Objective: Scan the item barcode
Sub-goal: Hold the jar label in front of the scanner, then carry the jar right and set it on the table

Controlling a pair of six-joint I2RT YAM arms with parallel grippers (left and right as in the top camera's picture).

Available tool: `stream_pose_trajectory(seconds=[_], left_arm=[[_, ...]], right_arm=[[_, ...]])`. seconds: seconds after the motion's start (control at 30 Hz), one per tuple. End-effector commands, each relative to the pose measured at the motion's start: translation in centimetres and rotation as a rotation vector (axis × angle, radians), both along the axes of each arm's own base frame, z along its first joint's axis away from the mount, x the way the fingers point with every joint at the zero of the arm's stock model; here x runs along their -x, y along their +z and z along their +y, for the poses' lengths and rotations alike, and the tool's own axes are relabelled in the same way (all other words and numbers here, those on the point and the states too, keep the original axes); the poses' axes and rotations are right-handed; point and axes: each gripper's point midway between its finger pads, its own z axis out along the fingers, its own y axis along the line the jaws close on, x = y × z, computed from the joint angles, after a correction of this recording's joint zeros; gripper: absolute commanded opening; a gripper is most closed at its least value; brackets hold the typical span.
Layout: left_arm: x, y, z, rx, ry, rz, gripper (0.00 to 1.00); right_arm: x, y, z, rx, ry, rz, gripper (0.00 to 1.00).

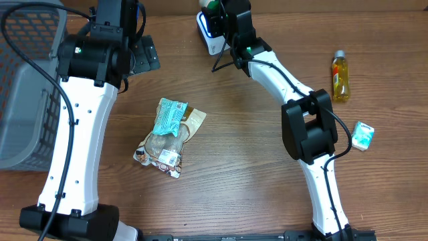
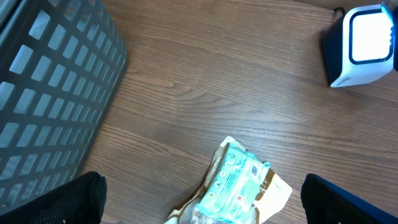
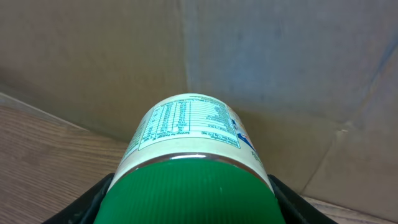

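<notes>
My right gripper is going to set the round jar down on the table (image 1: 328,130) next to the small teal box. The jar is now held just above the scanner.
My right gripper (image 3: 189,202) is shut on a round jar (image 3: 186,130) with a green lid and a white nutrition label; the black fingers (image 3: 93,199) press on both its sides. No barcode shows on it. In the overhead view the jar (image 1: 212,5) is held at the far edge, just above the white and blue scanner (image 1: 211,32). My left gripper (image 2: 205,196) hangs open and empty over the table, above a teal packet (image 2: 239,183) with a small barcode on it. The scanner (image 2: 364,43) glows at the upper right of the left wrist view.
The teal packet (image 1: 170,115) lies on a brown snack bag (image 1: 164,150) mid-table. A grey basket (image 1: 23,87) fills the left side. A yellow bottle (image 1: 340,77) and a small teal box (image 1: 363,135) lie on the right. A cardboard wall (image 3: 280,56) stands behind the jar.
</notes>
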Motion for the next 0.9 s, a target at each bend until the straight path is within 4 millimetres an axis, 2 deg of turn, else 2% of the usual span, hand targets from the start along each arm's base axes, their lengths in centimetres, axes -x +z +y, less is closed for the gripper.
stream_pose_trajectory(seconds=[0.0,0.1,0.17,0.3,0.37,0.43,0.57,0.7,0.87], left_arm=[[0.3,1.6,0.2,-0.012,-0.005,-0.041,0.99],[0.3,1.6,0.2,-0.012,-0.005,-0.041,1.0],[0.3,1.6,0.2,-0.012,-0.005,-0.041,1.0],[0.3,1.6,0.2,-0.012,-0.005,-0.041,1.0],[0.3,1.6,0.2,-0.012,-0.005,-0.042,1.0],[0.3,1.6,0.2,-0.012,-0.005,-0.041,0.99],[0.3,1.6,0.2,-0.011,-0.005,-0.042,1.0],[0.3,1.6,0.2,-0.012,-0.005,-0.041,1.0],[0.3,1.6,0.2,-0.012,-0.005,-0.042,1.0]], right_arm=[[1.5,11.9,-1.1,-0.056,-0.017,-0.153,0.04],[3.6,15.3,-1.9,-0.047,-0.017,-0.13,0.04],[5.3,16.6,-2.8,-0.026,-0.018,-0.082,0.04],[9.0,16.8,-5.4,0.032,-0.036,0.073,0.04],[11.0,15.7,-7.1,0.07,-0.054,0.178,0.04],[13.0,13.6,-9.2,0.081,-0.096,0.32,0.04],[17.1,8.1,-14.3,0.119,-0.215,0.636,0.04],[21.7,3.6,-19.5,0.176,-0.323,0.937,0.04],[25.7,0.1,-24.1,0.213,-0.412,1.202,0.04]])
